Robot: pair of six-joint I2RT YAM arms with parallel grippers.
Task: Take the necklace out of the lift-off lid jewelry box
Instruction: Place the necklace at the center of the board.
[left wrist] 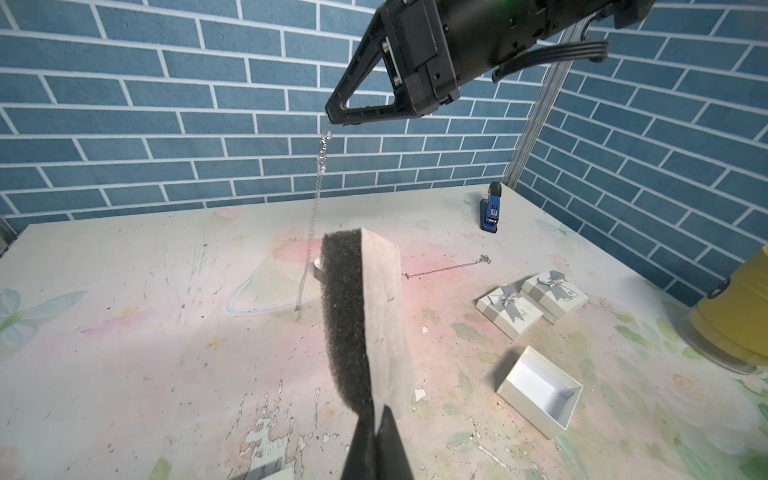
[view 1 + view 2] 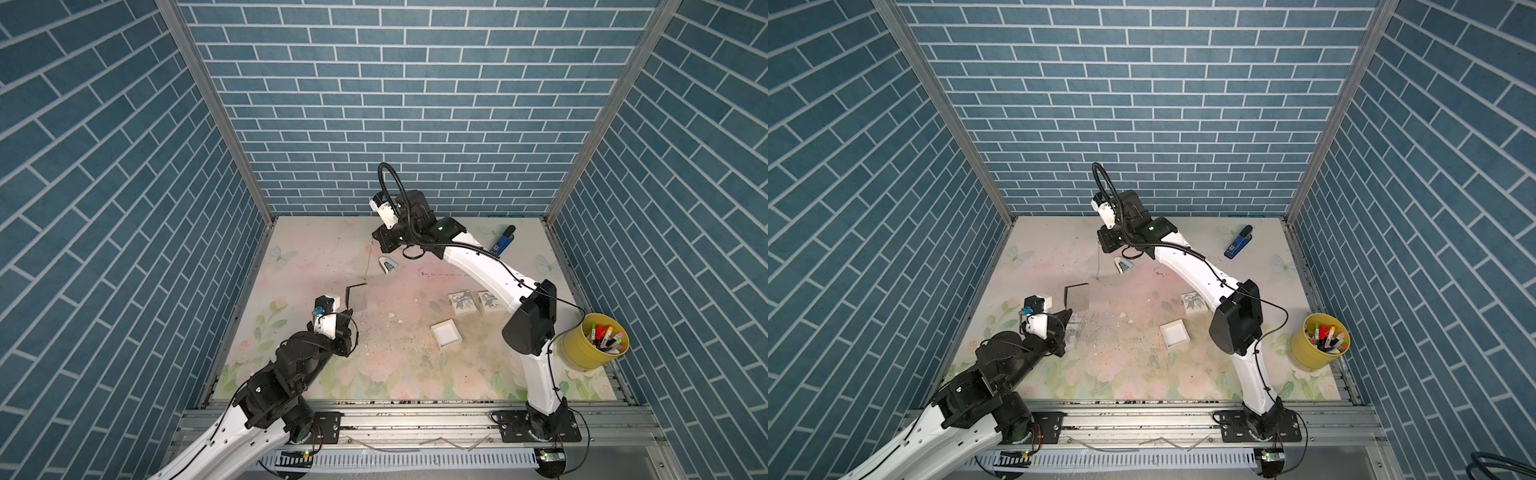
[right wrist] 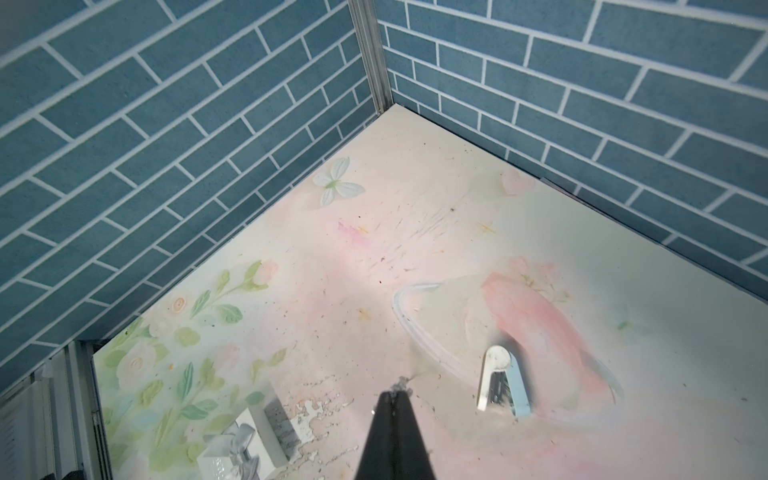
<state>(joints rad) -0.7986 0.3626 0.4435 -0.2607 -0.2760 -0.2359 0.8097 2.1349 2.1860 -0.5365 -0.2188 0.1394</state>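
Observation:
I need to use my right gripper to lay the thin silver necklace, now hanging over the back middle, down on the table (image 2: 403, 286), just in front of the staple remover.
My right gripper (image 2: 374, 237) is raised over the back middle of the table, shut on the top end of a thin silver necklace (image 1: 318, 183). The chain hangs straight down, its lower end near the table (image 2: 365, 272). My left gripper (image 1: 376, 409) is shut on the edge of a grey card insert (image 1: 384, 299) backed with black foam, held upright above the table at the left. The jewelry box (image 2: 446, 334), white and square, lies open with nothing inside at the centre right. In the right wrist view a bit of chain shows at the shut tips (image 3: 395, 392).
A second chain (image 1: 446, 270) lies flat on the table. Two bow-topped boxes (image 2: 461, 301) (image 2: 490, 300) sit behind the open one, and another (image 3: 245, 440) lies under my left gripper. A white-and-blue staple remover (image 2: 387, 266), a blue stapler (image 2: 503, 241) and a yellow marker cup (image 2: 590, 340) are present.

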